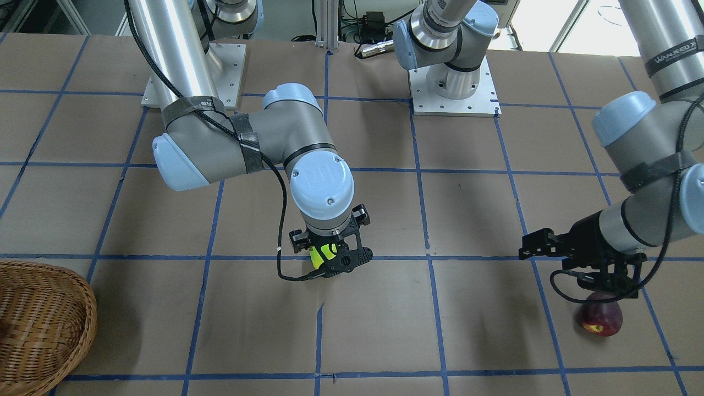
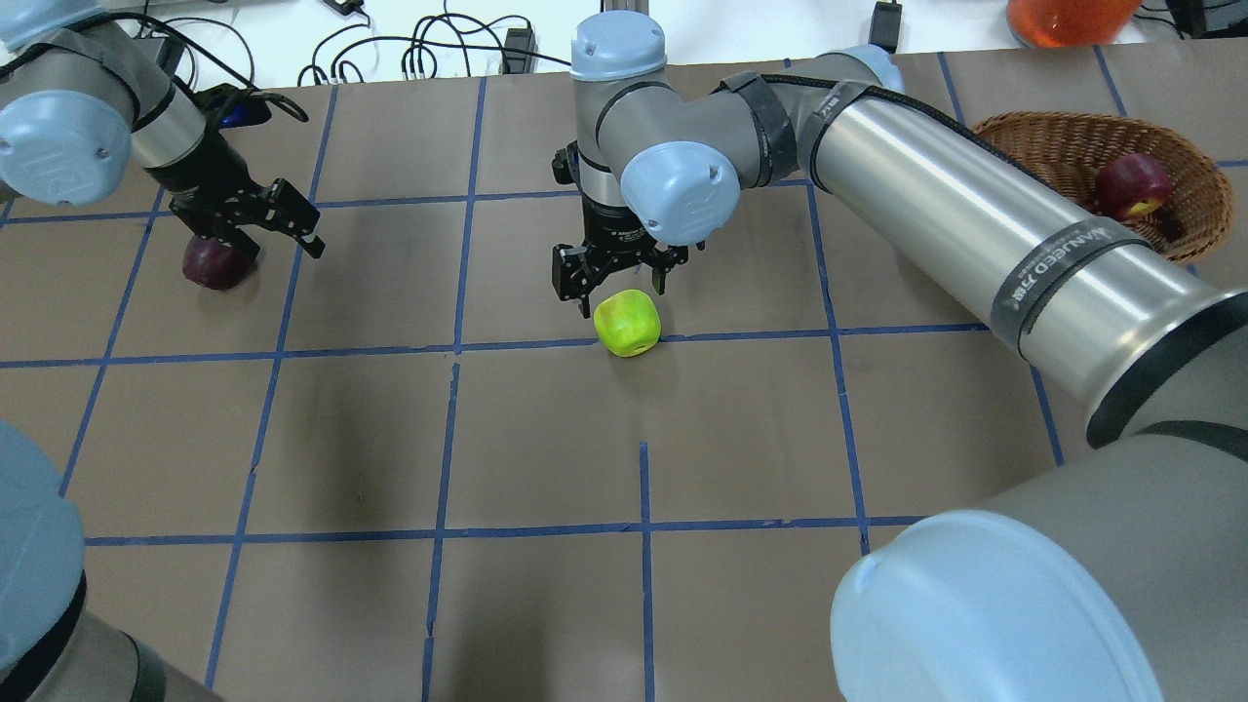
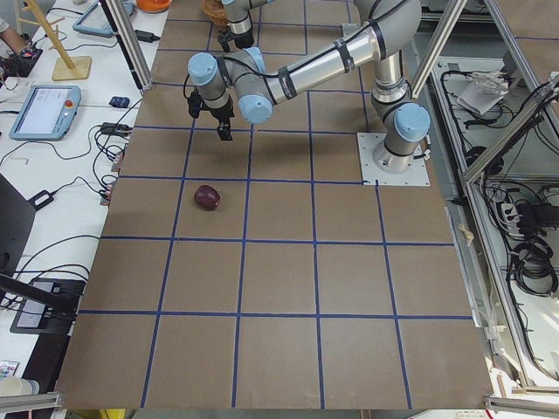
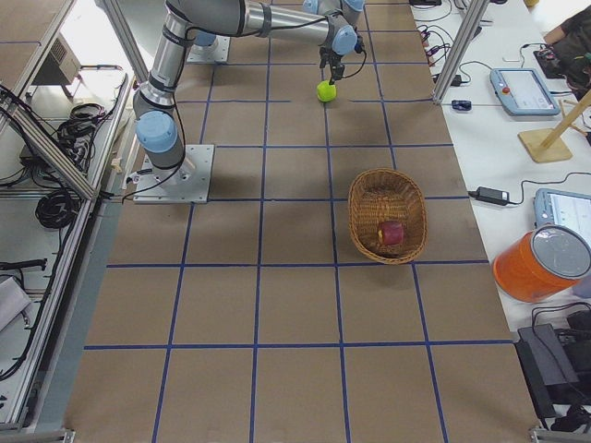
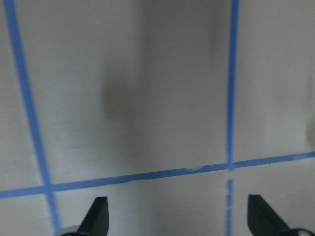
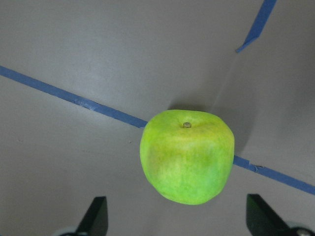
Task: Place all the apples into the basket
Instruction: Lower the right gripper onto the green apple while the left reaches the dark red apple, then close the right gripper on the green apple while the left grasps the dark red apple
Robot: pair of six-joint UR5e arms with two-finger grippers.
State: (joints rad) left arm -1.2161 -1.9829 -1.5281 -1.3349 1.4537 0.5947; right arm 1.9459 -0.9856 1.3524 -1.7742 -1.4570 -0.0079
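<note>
The dark maroon apple lies alone on the table, so my left gripper will go to it next and close around the apple's sides (image 1: pixel 601 318).
The yellow-green apple (image 2: pixel 627 323) sits on a blue tape line mid-table. My right gripper (image 2: pixel 622 281) hovers just above it, open; in the right wrist view the apple (image 6: pixel 187 156) lies between and ahead of the two fingertips (image 6: pixel 96 216). The dark maroon apple (image 2: pixel 215 262) lies on the table at the left. My left gripper (image 2: pixel 249 229) is above and beside it, open and empty; the left wrist view shows only table between its fingertips (image 5: pixel 97 216). The wicker basket (image 2: pixel 1194 210) at the far right holds the red apple (image 2: pixel 1131 185).
The table is brown board with a blue tape grid. The arm base plates (image 1: pixel 454 91) stand at the robot's side. An orange container (image 4: pixel 540 263), tablets and cables lie beyond the table's edge near the basket (image 4: pixel 362 217).
</note>
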